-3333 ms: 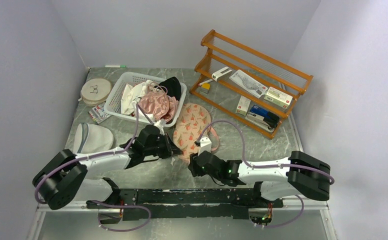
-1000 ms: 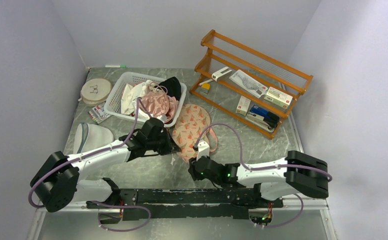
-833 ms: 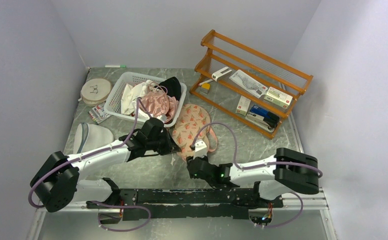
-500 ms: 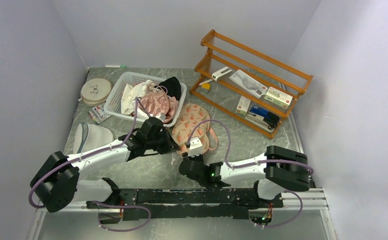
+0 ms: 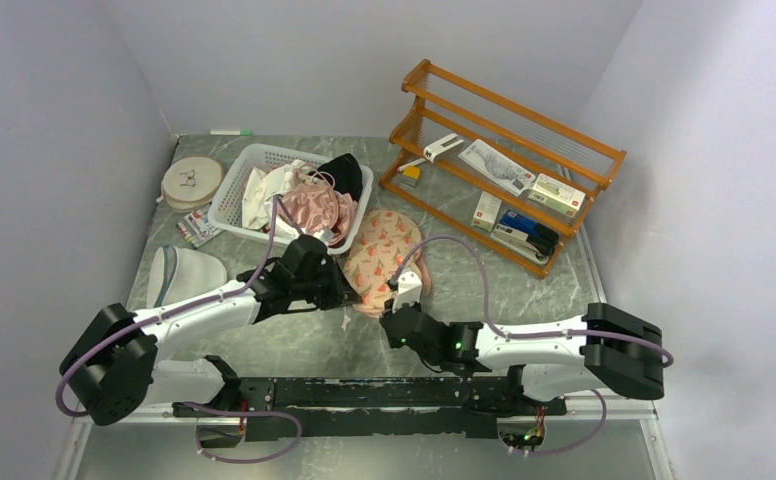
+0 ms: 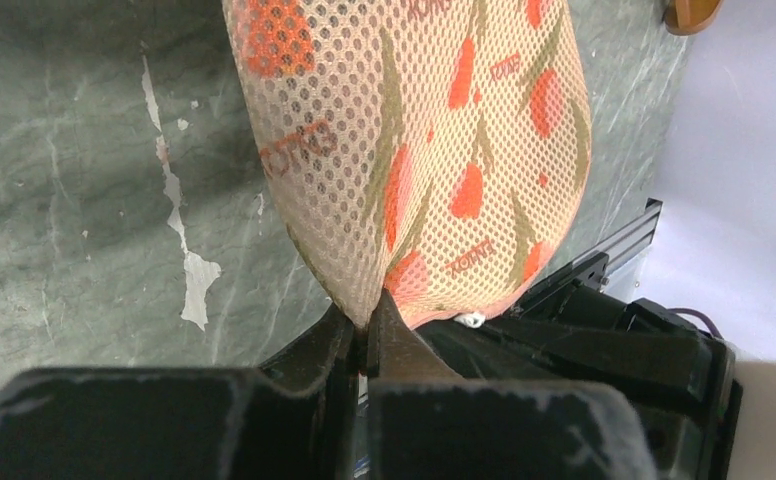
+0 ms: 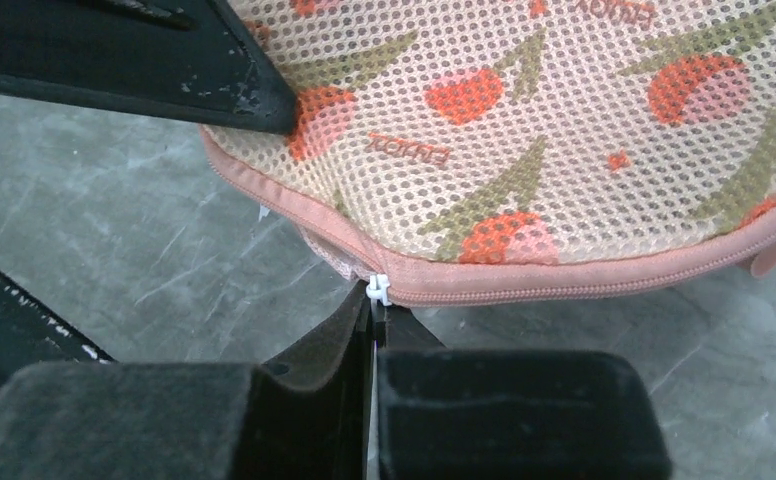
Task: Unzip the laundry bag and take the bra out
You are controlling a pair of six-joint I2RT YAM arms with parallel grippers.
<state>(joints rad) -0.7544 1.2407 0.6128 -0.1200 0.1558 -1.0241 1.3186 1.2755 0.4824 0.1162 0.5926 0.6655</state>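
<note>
The fingers of the robot's left gripper pinch a narrow fold of the laundry bag, so it should open and take the mesh deeper [image 6: 352,240] before drawing the zipper.
The laundry bag [image 5: 384,252] is a peach mesh case with orange-red and green print, lying mid-table. It fills the left wrist view [image 6: 424,150] and the right wrist view [image 7: 564,130]. My left gripper [image 5: 347,297] is shut on the bag's left near edge, pinching the mesh [image 6: 369,318]. My right gripper [image 5: 392,318] is shut on the white zipper pull [image 7: 378,290] at the bag's near end, on the pink zipper edging [image 7: 584,285]. The zipper looks closed along the visible stretch. The bra is hidden.
A white basket [image 5: 242,172] of garments stands behind the left arm. A white mesh dome bag [image 5: 186,275] lies at the left. A round cream fabric case [image 5: 191,183] is at the back left. An orange wooden rack [image 5: 504,165] with small boxes stands at the back right.
My right gripper swung left along the bag's near edge, then came back right to the bag's near end. My left gripper has kept its hold on the bag's edge.
</note>
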